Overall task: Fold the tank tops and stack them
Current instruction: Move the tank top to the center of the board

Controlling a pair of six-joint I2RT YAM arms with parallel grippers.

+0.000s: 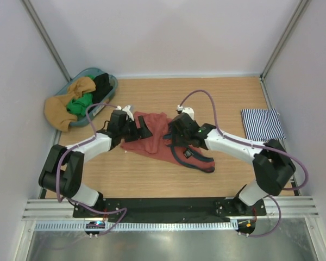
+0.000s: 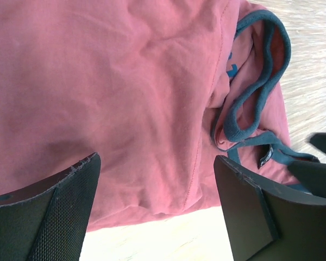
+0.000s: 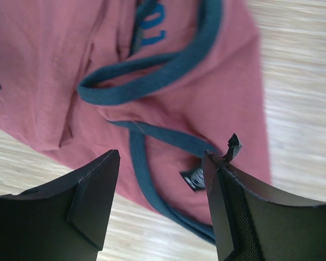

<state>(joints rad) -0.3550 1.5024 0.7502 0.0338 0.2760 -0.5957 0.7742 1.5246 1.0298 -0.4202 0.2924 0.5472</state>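
Note:
The red tank top lies crumpled, with its straps doubled back over the body. My right gripper should lift it high by the navy trim (image 3: 173, 137) before folding.
The rust-red tank top (image 1: 155, 142) with navy trim lies crumpled at the table's middle. The striped tank top (image 1: 262, 123) lies folded at the right edge. My left gripper (image 1: 139, 130) is open over the red top's left part; in the left wrist view the gripper (image 2: 157, 209) straddles the top's (image 2: 114, 92) hem edge. My right gripper (image 1: 175, 135) is open above the navy-trimmed straps; in the right wrist view the gripper (image 3: 162, 201) frames the navy trim (image 3: 146, 84) and a small black label (image 3: 193, 178). Neither gripper holds anything.
A blue basket (image 1: 110, 82) at the back left holds mustard, green and black clothes (image 1: 70, 103), some spilling over its rim. White walls enclose the wooden table (image 1: 223, 98) on three sides.

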